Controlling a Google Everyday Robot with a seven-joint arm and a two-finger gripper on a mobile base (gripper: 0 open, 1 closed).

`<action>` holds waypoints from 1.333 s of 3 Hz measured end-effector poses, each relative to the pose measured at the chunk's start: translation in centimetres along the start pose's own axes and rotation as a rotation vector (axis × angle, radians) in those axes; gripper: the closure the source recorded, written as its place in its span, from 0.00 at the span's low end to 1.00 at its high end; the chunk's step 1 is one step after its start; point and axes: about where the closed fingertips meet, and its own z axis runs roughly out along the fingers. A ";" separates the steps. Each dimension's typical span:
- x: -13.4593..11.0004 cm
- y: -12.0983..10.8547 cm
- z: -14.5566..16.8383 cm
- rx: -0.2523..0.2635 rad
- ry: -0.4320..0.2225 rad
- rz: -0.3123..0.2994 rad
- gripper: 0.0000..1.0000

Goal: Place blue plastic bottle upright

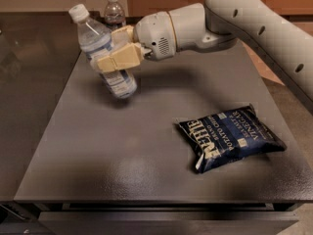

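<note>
Next, my gripper releases the blue plastic bottle on the table [129, 100] in front of the smaller clear bottle. The blue bottle now hangs a little above the table.
The blue plastic bottle [100, 45], clear with a pale blue-and-white label and a white cap, is held in the air over the table's far left part, tilted with its cap up and to the left. My gripper [117, 53] is shut on the bottle's middle, its tan fingers [120, 58] across the label. The bottle's base hangs a little above the table top [122, 146].
A dark blue chip bag [227, 137] lies on the right part of the table. A smaller clear bottle [113, 14] stands upright at the back, behind the gripper. The white arm [254, 23] reaches in from the upper right.
</note>
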 end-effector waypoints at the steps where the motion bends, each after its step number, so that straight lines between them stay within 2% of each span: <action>1: 0.5 -1.0 -0.7 0.025 -0.055 -0.011 1.00; 2: 1.4 -1.6 -1.5 0.040 -0.107 -0.018 1.00; 4: 3.3 -2.6 -1.8 0.026 -0.150 -0.021 1.00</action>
